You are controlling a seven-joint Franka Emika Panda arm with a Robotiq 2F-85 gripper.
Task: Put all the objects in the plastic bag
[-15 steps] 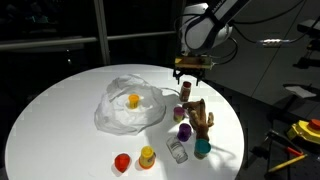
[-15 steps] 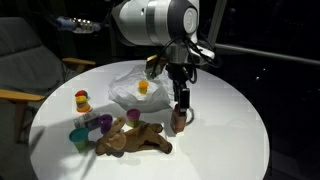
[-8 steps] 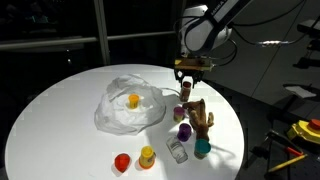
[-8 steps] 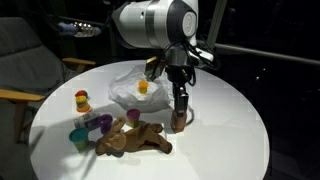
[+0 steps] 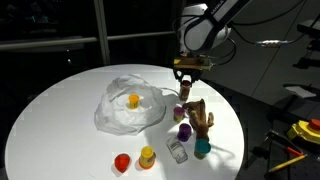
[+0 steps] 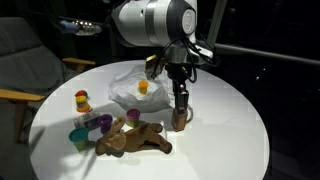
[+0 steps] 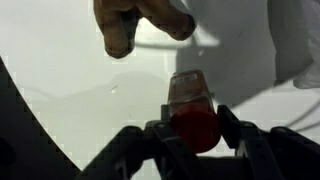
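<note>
I will release the small clear bottle on the plastic bag (image 5: 151, 100), beside the yellow-orange toy. The bottle now stands on the white table.
My gripper (image 7: 193, 125) has its two fingers pressed against the red cap of a small clear bottle (image 7: 190, 105), which stands on the white table. In both exterior views the gripper (image 5: 186, 93) (image 6: 181, 103) points straight down over that bottle (image 6: 180, 120), beside the brown plush moose (image 5: 200, 116) (image 6: 135, 138). The crumpled plastic bag (image 5: 120, 112) (image 6: 128, 95) lies open near the middle with a yellow-orange toy (image 5: 133, 99) inside. Purple (image 5: 184, 130), teal (image 5: 202, 148), clear (image 5: 177, 151), red (image 5: 122, 162) and yellow (image 5: 147, 156) toys stand around.
The round white table (image 5: 60, 120) drops off close behind the bottle in an exterior view (image 6: 250, 120). A chair (image 6: 20, 60) stands beside the table. A purple cup (image 6: 104, 122) sits near the plush moose, and separate red and yellow toys stand farther off.
The jaws have drawn in from wide open onto the bottle's red cap. The arm has stayed where it was and nothing else has shifted.
</note>
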